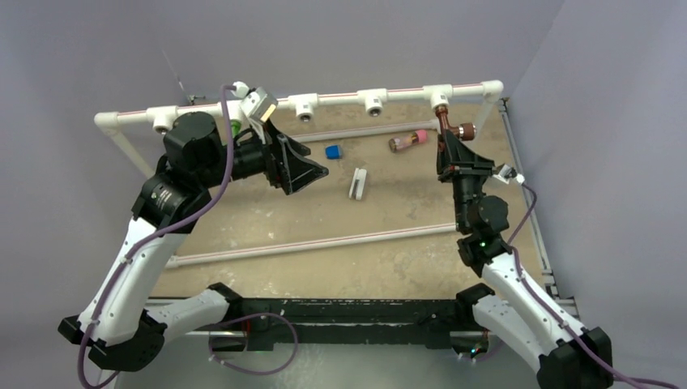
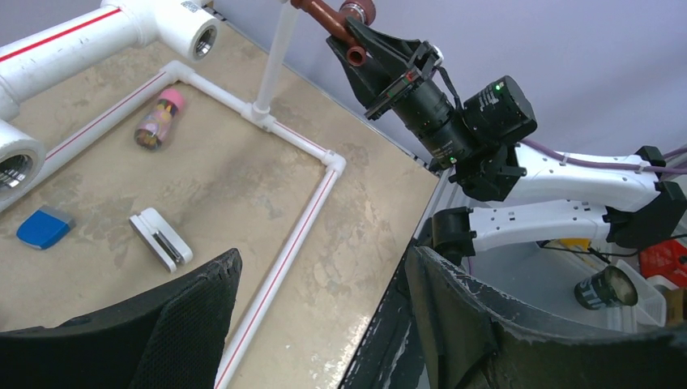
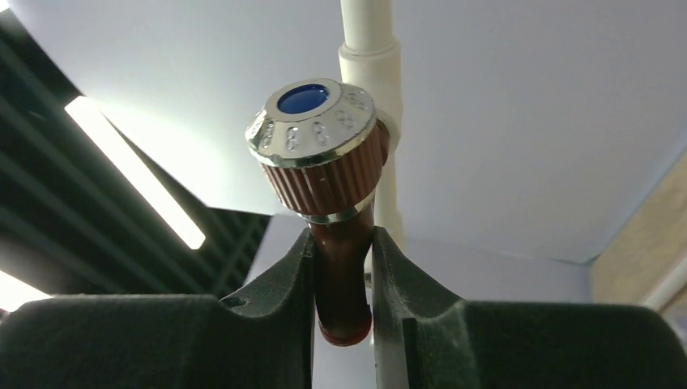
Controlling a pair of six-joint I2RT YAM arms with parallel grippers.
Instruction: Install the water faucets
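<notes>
The brown faucet's knob is to the side with my right gripper rolled over, so next I open, roll back and grip the faucet's body (image 1: 444,123) to screw it in.
The dark reddish-brown faucet (image 1: 444,121) hangs just under a white tee fitting (image 1: 438,97) at the right end of the raised pipe rail, its ridged knob (image 3: 324,154) capped in silver and blue. My right gripper (image 3: 342,243) is shut on its spout; the left wrist view shows that gripper (image 2: 356,49) with the faucet (image 2: 328,16) at top. The green faucet (image 1: 235,127) peeks out below the rail, mostly hidden by my left arm. My left gripper (image 1: 312,170) is open above the table, holding nothing (image 2: 324,259).
A brownish cylinder with a pink cap (image 1: 407,141) lies near the back. A small blue block (image 1: 333,151) and a white clip (image 1: 357,182) lie mid-table. A white pipe (image 1: 312,243) runs across the front of the table. More tee fittings (image 1: 373,100) line the rail.
</notes>
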